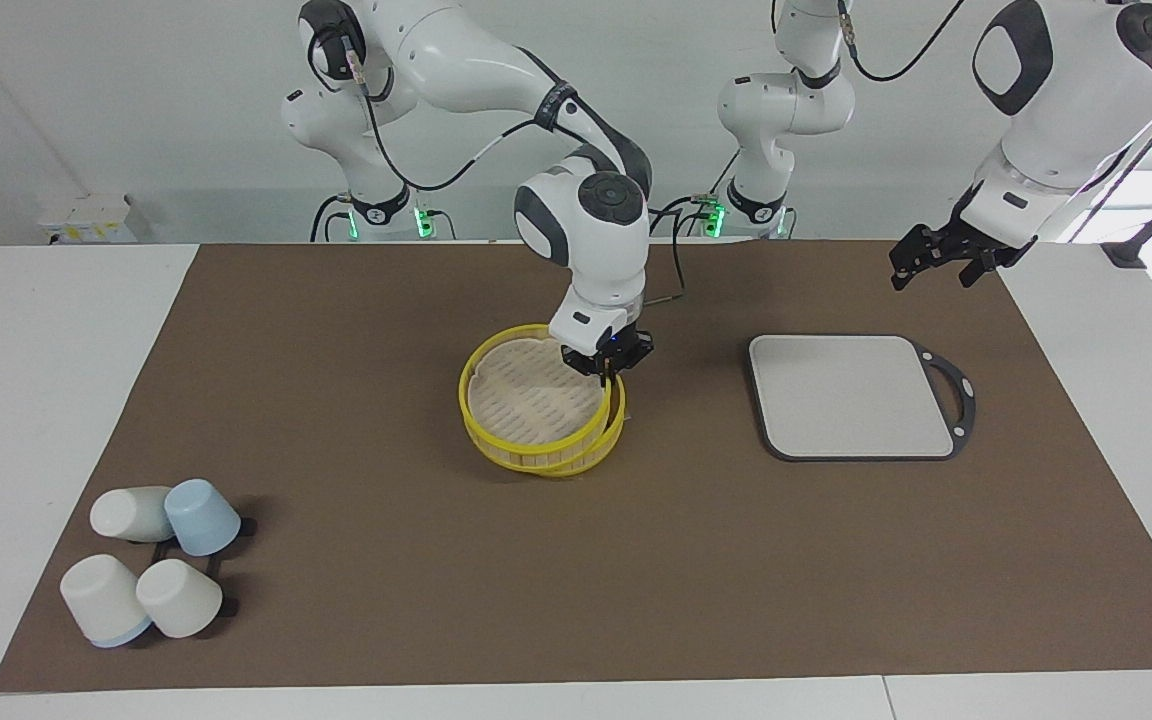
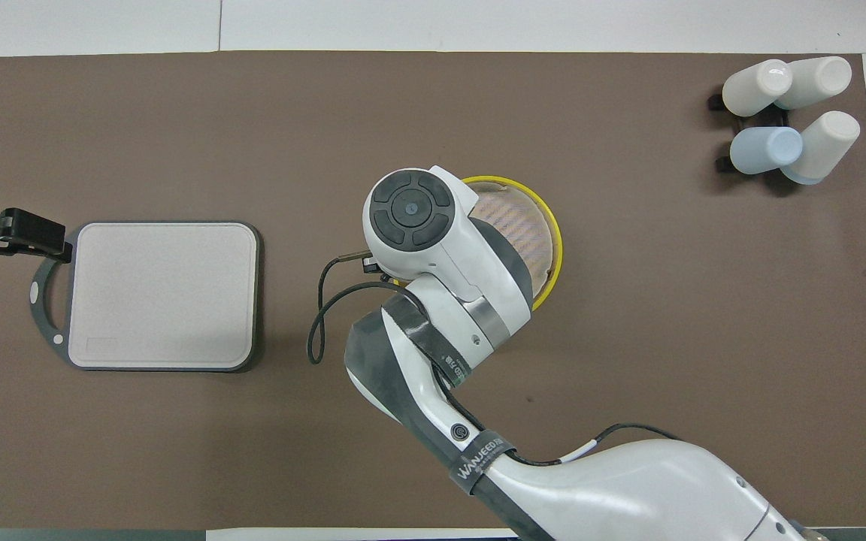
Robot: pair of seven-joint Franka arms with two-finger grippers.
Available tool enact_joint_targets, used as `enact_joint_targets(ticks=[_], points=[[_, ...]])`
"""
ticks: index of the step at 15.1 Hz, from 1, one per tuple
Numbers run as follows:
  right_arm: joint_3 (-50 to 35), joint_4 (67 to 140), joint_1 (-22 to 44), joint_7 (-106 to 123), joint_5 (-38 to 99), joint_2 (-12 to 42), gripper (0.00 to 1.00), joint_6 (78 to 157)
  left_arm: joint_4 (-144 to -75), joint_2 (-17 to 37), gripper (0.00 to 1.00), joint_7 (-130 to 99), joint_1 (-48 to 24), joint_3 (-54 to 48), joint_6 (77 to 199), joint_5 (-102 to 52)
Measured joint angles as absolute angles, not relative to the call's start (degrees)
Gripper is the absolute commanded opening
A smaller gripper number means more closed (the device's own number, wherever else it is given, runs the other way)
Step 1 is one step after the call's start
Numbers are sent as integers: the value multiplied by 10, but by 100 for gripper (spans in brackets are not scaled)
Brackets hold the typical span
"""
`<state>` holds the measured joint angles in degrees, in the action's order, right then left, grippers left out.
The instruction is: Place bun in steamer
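Note:
My right gripper will release the yellow-rimmed lid squarely on top of the steamer (image 2: pixel 467 269) in the middle of the brown mat.
The steamer (image 1: pixel 561 462) stands in the middle of the brown mat. Its pale-topped, yellow-rimmed lid (image 1: pixel 531 395) lies tilted on it and covers the inside. The lid also shows in the overhead view (image 2: pixel 527 222), partly under the right arm. My right gripper (image 1: pixel 608 366) is shut on the lid's rim, on the side toward the left arm's end. The bun is hidden under the lid. My left gripper (image 1: pixel 936 268) is open and empty, up in the air over the mat by the board's corner; it also shows in the overhead view (image 2: pixel 16 237).
A grey board with a dark handle (image 1: pixel 851 395) lies on the mat toward the left arm's end. Several upturned white and pale blue cups (image 1: pixel 151 570) stand at the right arm's end, farther from the robots.

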<state>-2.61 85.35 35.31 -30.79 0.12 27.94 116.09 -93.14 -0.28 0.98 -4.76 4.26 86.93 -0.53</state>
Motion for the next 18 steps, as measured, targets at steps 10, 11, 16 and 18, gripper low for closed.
enact_joint_targets(ticks=[10, 11, 16, 18], points=[[-27, 864, 366, -366, 35, 273, 0, 1183, -932, -32, 100, 31, -49, 41, 841, -5], [-27, 864, 366, -366, 35, 273, 0, 1184, -932, -32, 100, 31, -49, 41, 841, -5], [-27, 878, 366, -367, 36, 273, 40, 1205, -932, -32, 100, 34, -57, 43, 841, -5], [-27, 878, 366, -367, 37, 273, 100, 1206, -932, -32, 100, 34, -57, 44, 841, -5]])
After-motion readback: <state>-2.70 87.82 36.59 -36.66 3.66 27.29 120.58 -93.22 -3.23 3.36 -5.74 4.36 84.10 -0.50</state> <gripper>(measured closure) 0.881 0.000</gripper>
